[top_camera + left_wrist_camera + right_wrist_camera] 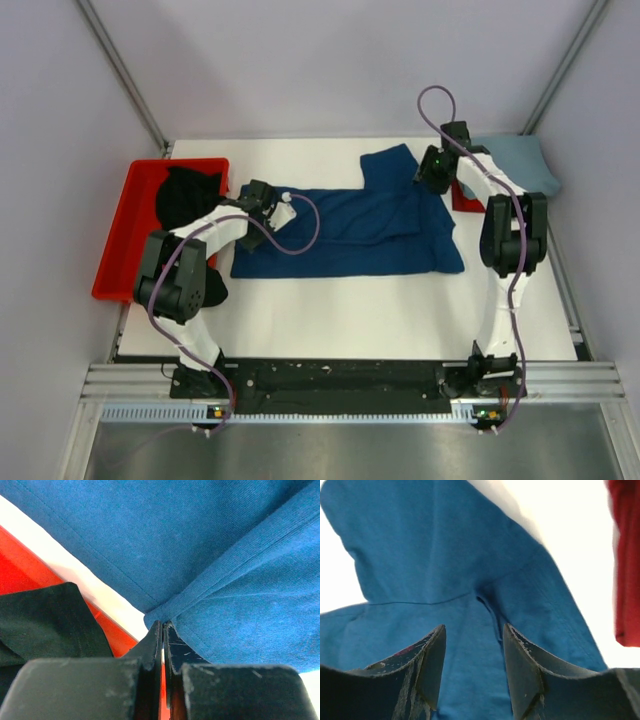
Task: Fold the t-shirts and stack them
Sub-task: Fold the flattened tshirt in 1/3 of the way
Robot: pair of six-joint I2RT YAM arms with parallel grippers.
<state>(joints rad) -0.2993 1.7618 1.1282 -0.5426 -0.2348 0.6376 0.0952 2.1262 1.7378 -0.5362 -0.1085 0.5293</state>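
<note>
I will next use my right gripper to grab the near corner (418,232) of the folded-over top layer on the dark navy blue t-shirt.
A dark navy blue t-shirt (370,235) lies spread across the middle of the table, with one sleeve pointing to the back. My left gripper (275,212) is at its left edge. In the left wrist view it (163,625) is shut, with a folded corner of the navy cloth (200,540) pinched at its tips. My right gripper (432,178) is open just above the shirt's back right part. In the right wrist view its jaws (474,630) stand apart over the seam where the sleeve joins the body (435,555). A black t-shirt (190,195) lies bunched in the tray. A pale grey-blue t-shirt (515,160) lies at the back right.
The red plastic tray (120,240) stands at the table's left edge; its rim (20,575) and the black cloth (45,620) are close to my left gripper. A second red piece (465,197) shows beside the right arm, also in the right wrist view (625,555).
</note>
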